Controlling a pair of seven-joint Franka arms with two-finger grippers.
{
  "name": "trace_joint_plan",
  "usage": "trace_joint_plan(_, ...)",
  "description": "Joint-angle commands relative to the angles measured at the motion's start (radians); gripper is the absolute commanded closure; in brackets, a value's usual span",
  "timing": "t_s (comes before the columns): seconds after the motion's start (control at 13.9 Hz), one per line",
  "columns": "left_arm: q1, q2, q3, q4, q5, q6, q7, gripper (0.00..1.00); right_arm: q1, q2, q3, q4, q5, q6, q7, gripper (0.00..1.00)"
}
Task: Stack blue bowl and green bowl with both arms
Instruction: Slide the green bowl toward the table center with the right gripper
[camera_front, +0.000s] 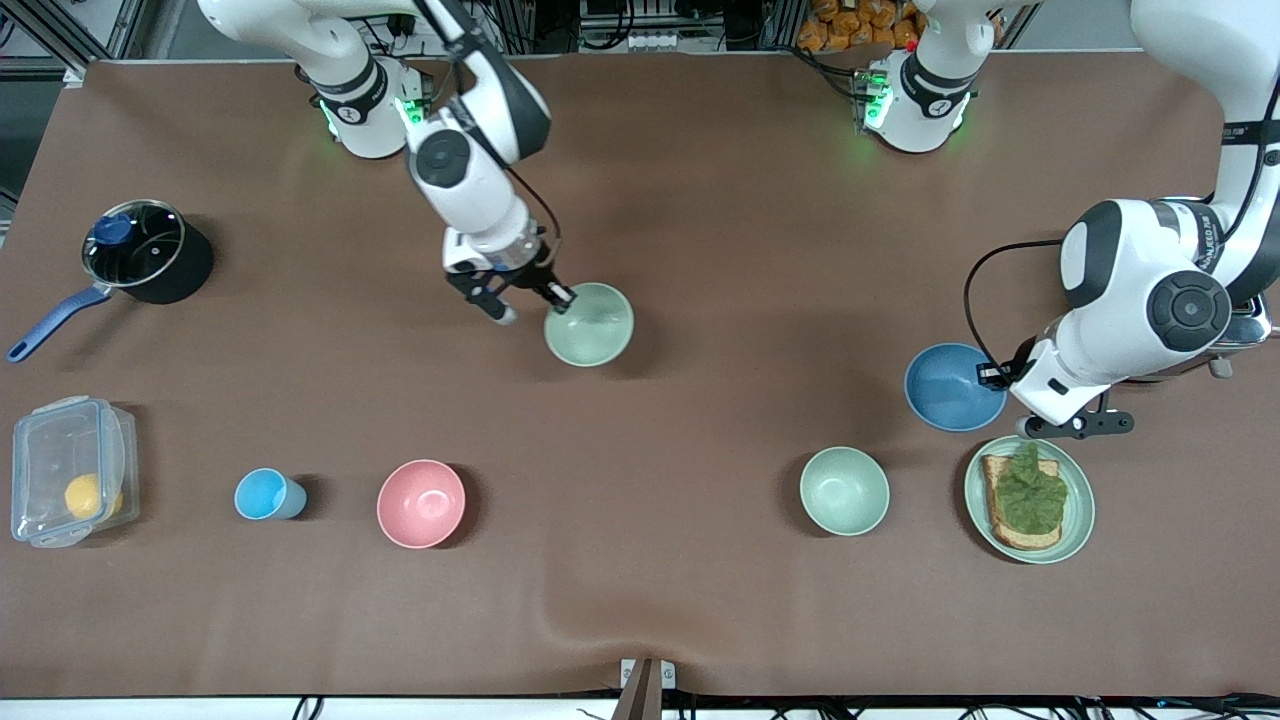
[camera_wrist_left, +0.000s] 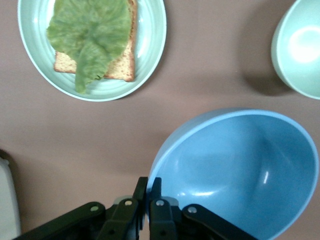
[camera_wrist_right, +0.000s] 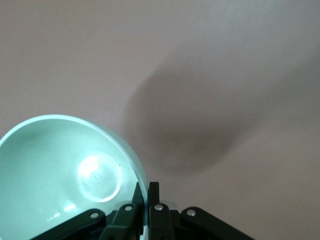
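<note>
I will use my right gripper to set the green bowl down and let go of it on the bare table (camera_front: 680, 330) between my right arm and the blue bowl.
My left gripper (camera_front: 997, 376) is shut on the rim of the blue bowl (camera_front: 950, 387), which it holds tilted, just above the table, beside the green plate (camera_front: 1082, 513). In the left wrist view the fingers (camera_wrist_left: 148, 182) pinch the blue bowl's (camera_wrist_left: 240, 165) rim. My right gripper (camera_front: 562, 296) is shut on the rim of a pale green bowl (camera_front: 592, 325), held over the middle of the table. The right wrist view shows the jaws (camera_wrist_right: 145, 187) clamped on that green bowl's (camera_wrist_right: 60, 170) rim. A second, look-alike green bowl (camera_front: 844, 490) stands on the table nearer the front camera than the blue bowl.
The green plate carries toast with lettuce (camera_front: 1028, 492). A pink bowl (camera_front: 421, 503), a light-blue cup (camera_front: 265, 494) and a clear box with a lemon (camera_front: 70, 470) stand toward the right arm's end. A lidded black pot (camera_front: 145, 250) stands farther back there.
</note>
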Motion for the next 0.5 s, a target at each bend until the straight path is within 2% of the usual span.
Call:
trace_joint_plan(0.0,0.003,-0.008,-0.021,0.011,-0.047,-0.024,-0.015,1.00,0.072,0.107,-0.017,0.086,0.007,0.037,0.102,1.00)
trace_joint_plan(0.22,0.005,-0.008,-0.043,0.012,-0.050,-0.024,-0.029,1.00,0.124,0.171,-0.029,0.163,0.004,0.037,0.196,1.00)
trace_joint_plan(0.29,0.006,-0.008,-0.050,0.016,-0.050,-0.024,-0.032,1.00,0.160,0.196,-0.054,0.183,-0.002,0.037,0.220,1.00)
trace_joint_plan(0.43,0.003,-0.008,-0.052,0.037,-0.048,-0.024,-0.043,1.00,0.275,0.244,-0.147,0.227,-0.006,0.037,0.257,1.00)
